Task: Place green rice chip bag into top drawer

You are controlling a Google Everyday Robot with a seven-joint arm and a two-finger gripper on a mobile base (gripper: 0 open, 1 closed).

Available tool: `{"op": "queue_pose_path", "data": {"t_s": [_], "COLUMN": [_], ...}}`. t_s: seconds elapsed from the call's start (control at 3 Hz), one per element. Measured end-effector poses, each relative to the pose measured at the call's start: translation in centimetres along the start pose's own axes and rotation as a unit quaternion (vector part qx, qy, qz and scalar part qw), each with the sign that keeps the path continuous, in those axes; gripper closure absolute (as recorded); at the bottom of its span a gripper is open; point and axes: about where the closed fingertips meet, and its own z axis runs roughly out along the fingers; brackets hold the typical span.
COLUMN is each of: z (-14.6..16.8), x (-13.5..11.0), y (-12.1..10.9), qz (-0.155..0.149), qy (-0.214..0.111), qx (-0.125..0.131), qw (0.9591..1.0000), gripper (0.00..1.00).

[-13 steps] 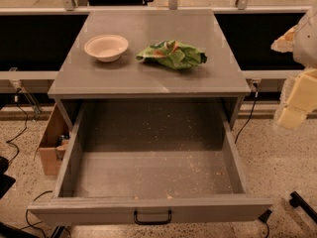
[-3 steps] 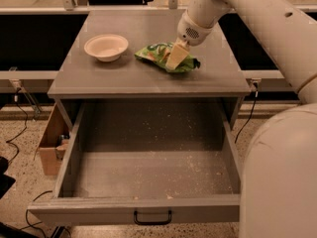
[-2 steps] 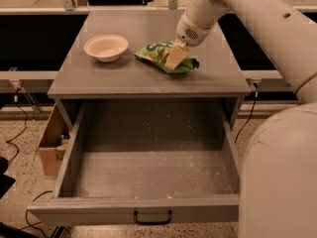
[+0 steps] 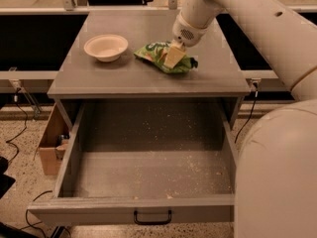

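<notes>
I will lower the green rice chip bag with my gripper and let go of it on the middle of the open top drawer's bottom [image 4: 169, 137].
The green rice chip bag [image 4: 154, 52] lies wrinkled on the grey cabinet top [image 4: 99, 78], right of centre. My gripper [image 4: 173, 57] reaches down from the upper right and rests on the bag's middle, covering part of it. The top drawer [image 4: 69, 148] is pulled wide open below the cabinet top. Its crumb-speckled floor holds nothing else, and its black handle [image 4: 152, 217] faces the front.
A round beige bowl [image 4: 105, 47] stands on the cabinet top to the left of the bag. My arm's large white body [image 4: 277, 172] fills the right side of the view. A cardboard box [image 4: 49, 143] and cables lie on the floor at the left.
The arm came in from the right edge and lowered the gripper onto the bag. Over the last second the gripper and bag have hardly moved.
</notes>
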Motion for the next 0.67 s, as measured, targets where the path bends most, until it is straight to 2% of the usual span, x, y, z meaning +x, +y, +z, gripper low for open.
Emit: {"op": "queue_pose_path", "data": {"t_s": [0.33,0.67], "z": [-2.8,-9.0], "x": [-0.6,-1.1], "y": [1.1,3.8], "qz": [-0.024,-0.044], "qy": [0.015,0.025], "qx": [0.022,0.057], "qw": [0.9994,0.9971], "gripper": [1.0,1.0]}}
